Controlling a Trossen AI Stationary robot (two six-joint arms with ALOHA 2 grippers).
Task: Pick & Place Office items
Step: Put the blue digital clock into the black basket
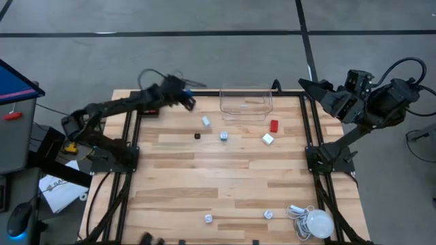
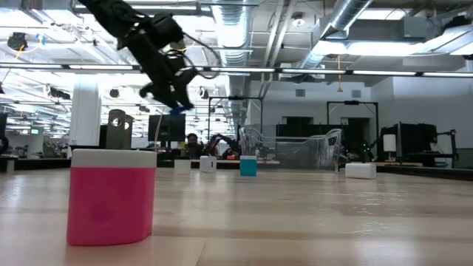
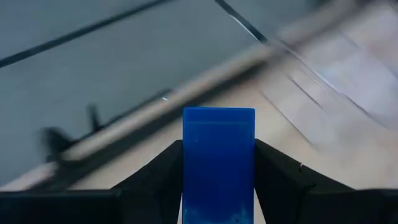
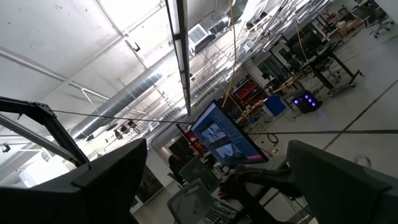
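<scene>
The black basket (image 1: 154,103) has the red thing inside it. Next, my left gripper lets go of the blue clock in that basket.
My left gripper (image 1: 187,100) hovers above the table's far-left part, just left of the clear bin (image 1: 246,103), and is shut on a blue block (image 3: 217,158). It shows raised well above the tabletop in the low view (image 2: 176,103). More office items lie on the wood near the bin: a white-blue piece (image 1: 206,120), a black piece (image 1: 197,135), a silvery one (image 1: 223,136), a red block (image 1: 274,125) and a white block (image 1: 268,139). Two small pieces (image 1: 208,218) (image 1: 268,214) lie near the near edge. My right gripper (image 1: 306,86) waits open at the table's far-right corner, pointing left across the table. My left gripper pinches the blue block between its two fingers (image 3: 158,174), one on each long side face (image 3: 186,168). The block's free end (image 3: 217,115) sticks out past the fingertips. It is lifted clear of the table, as the low view shows (image 2: 178,111).
A big white round bulb with coiled cable (image 1: 315,223) lies at the near-right corner. A pink block with a white top (image 2: 111,196) stands close to the low camera. A red thing (image 1: 151,111) sits under the left arm. The table's middle (image 1: 218,177) is bare wood.
</scene>
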